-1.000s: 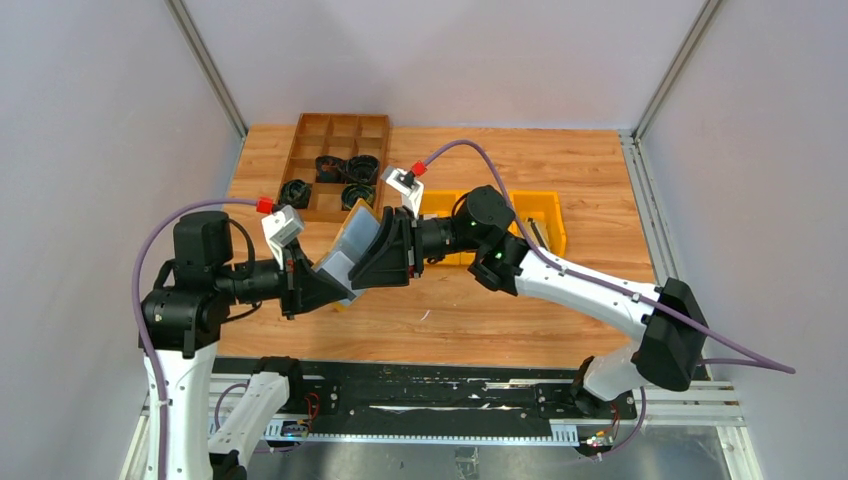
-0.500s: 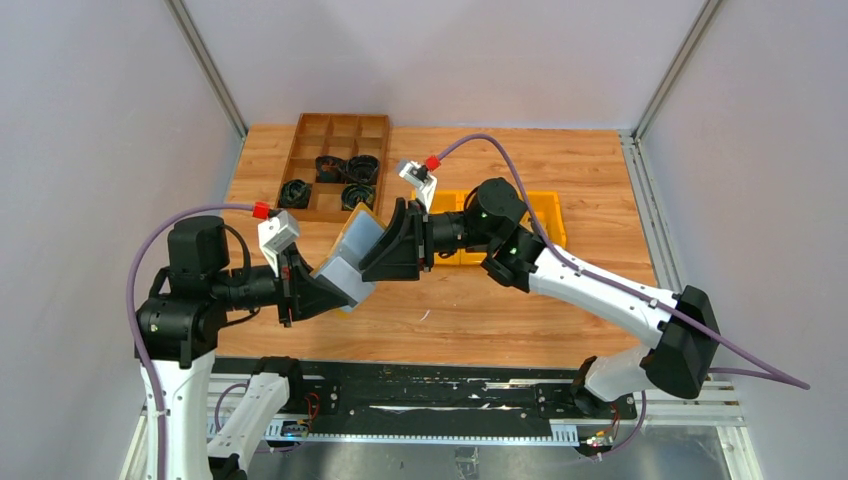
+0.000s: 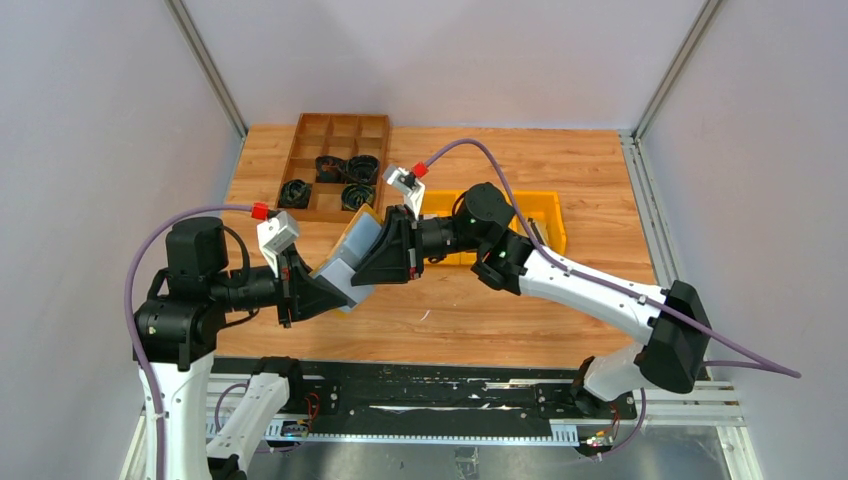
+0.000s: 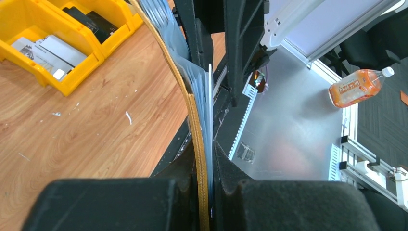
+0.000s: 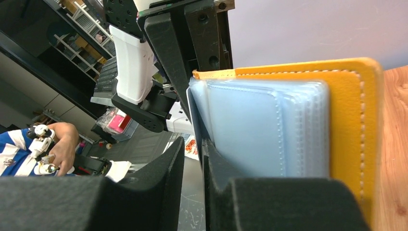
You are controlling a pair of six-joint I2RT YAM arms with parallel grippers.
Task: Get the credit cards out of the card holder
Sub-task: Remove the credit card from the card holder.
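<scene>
Next, my left gripper lets go of the card holder on the bare wood [image 3: 368,323] near the front black edge of the table.
The mustard-yellow card holder [image 3: 356,250] hangs open in the air between both arms. My left gripper [image 3: 333,283] is shut on its lower edge; the left wrist view shows the yellow spine [image 4: 192,96] and blue sleeves pinched between the pads, with the gripper [image 4: 207,192] closed. My right gripper [image 3: 374,262] is at the holder's open side. In the right wrist view the pale blue sleeves [image 5: 269,125] and yellow cover [image 5: 349,125] lie beside its right finger. A thin dark edge [image 5: 190,110] stands by that finger. The right gripper [image 5: 192,163] shows a narrow open gap.
Bright yellow bins [image 3: 545,215] sit right of centre behind the right arm; cards lie in them [image 4: 45,50]. A wooden compartment tray [image 3: 340,135] with black rings stands at the back left. An orange drink bottle [image 4: 358,85] stands on the metal surface at its edge.
My right gripper drew back to the right half a second ago and has come back in to the holder's edge. The left arm keeps holding the holder, shifted slightly.
</scene>
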